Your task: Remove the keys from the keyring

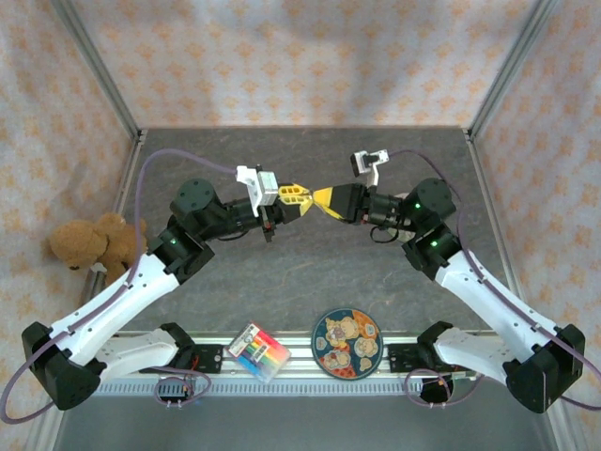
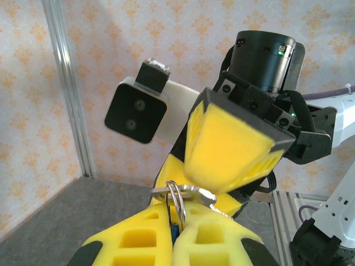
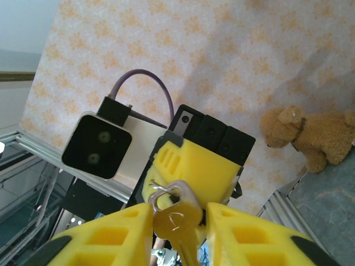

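The right gripper's open fingers face the key's head at its narrow edges, so the robot's right gripper should turn and pinch the key by its flat sides (image 3: 179, 221).
Both grippers meet nose to nose in mid-air above the grey table (image 1: 310, 272). My left gripper (image 1: 293, 197) (image 2: 176, 213) is shut on the keyring. Its blue tag (image 2: 176, 230) is pinched deep between the yellow fingers, and the thin metal loop (image 2: 178, 200) sticks up out of them. A silvery key (image 2: 194, 193) (image 3: 175, 221) hangs on that loop by the hole in its head. My right gripper (image 1: 325, 199) (image 3: 178, 209) has its yellow fingers (image 3: 116, 233) open around the key's head. The key's shank runs down out of the right wrist view.
A brown teddy bear (image 1: 94, 241) (image 3: 310, 133) sits at the left wall. On the near rail lie a round patterned plate (image 1: 346, 343) and a colourful striped box (image 1: 258, 350). Metal frame posts (image 1: 103, 80) and patterned cloth walls enclose the table.
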